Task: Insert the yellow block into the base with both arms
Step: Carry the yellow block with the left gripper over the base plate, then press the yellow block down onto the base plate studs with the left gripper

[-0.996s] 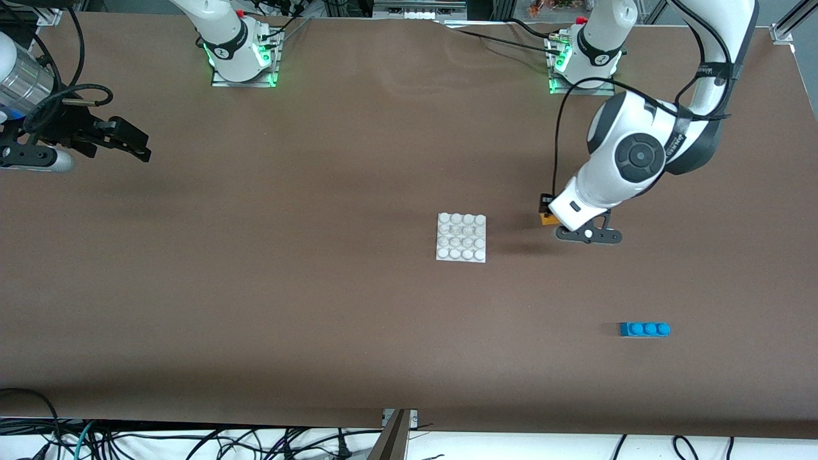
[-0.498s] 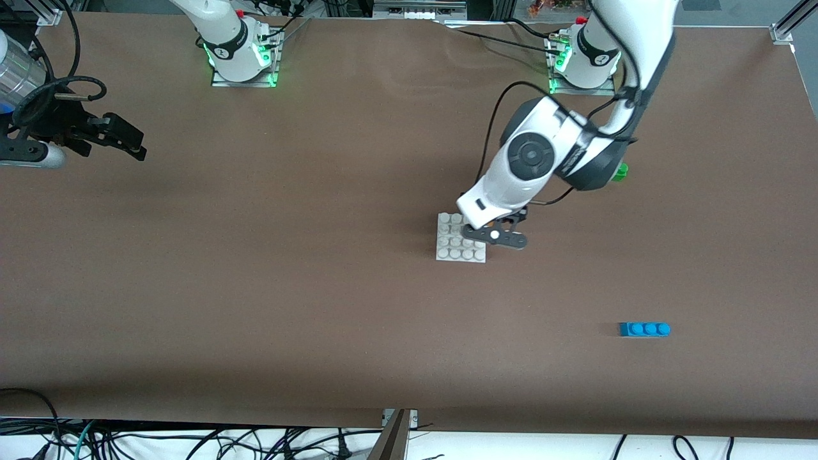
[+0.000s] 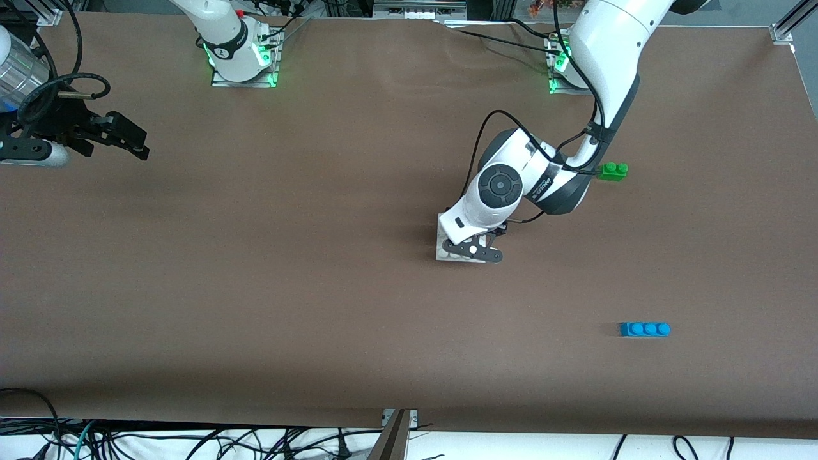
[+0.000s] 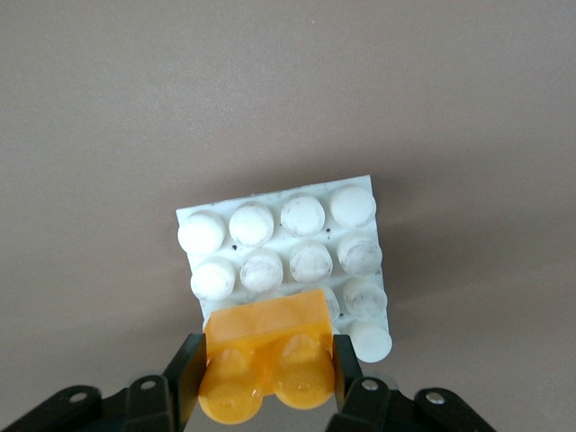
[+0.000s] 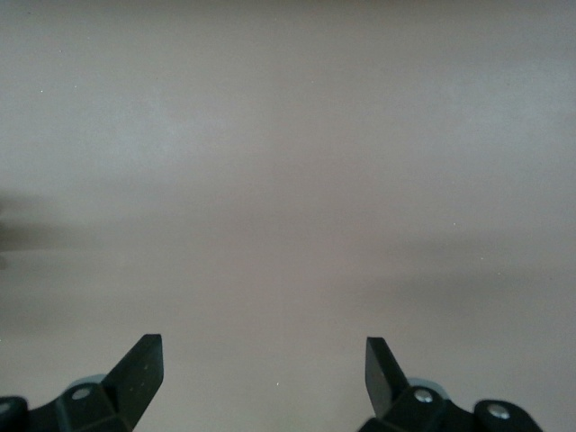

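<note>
Next, my left gripper lets go of the yellow block on the middle studs of the white base (image 3: 460, 229) (image 4: 293, 312), toward the base's near edge.
My left gripper (image 4: 265, 369) is shut on the yellow block (image 4: 265, 360), a small yellow-orange brick with two round studs. It holds the block over one edge of the base (image 4: 270, 202), a white square plate with a 4x4 grid of studs. In the front view the left gripper (image 3: 473, 246) covers most of the base (image 3: 442, 254) and hides the block. My right gripper (image 3: 131, 142) is open and empty in the air over the right arm's end of the table; the right wrist view shows its fingertips (image 5: 144, 360) wide apart over bare table.
A green two-stud brick (image 3: 613, 170) lies beside the left arm's forearm, farther from the front camera than the base. A blue three-stud brick (image 3: 644, 329) lies nearer the front camera toward the left arm's end. A brown cloth (image 3: 287, 287) covers the table.
My left arm has carried the yellow block from the left arm's end of the table to over the base and lowered it. The green brick now shows. The right gripper has barely moved.
</note>
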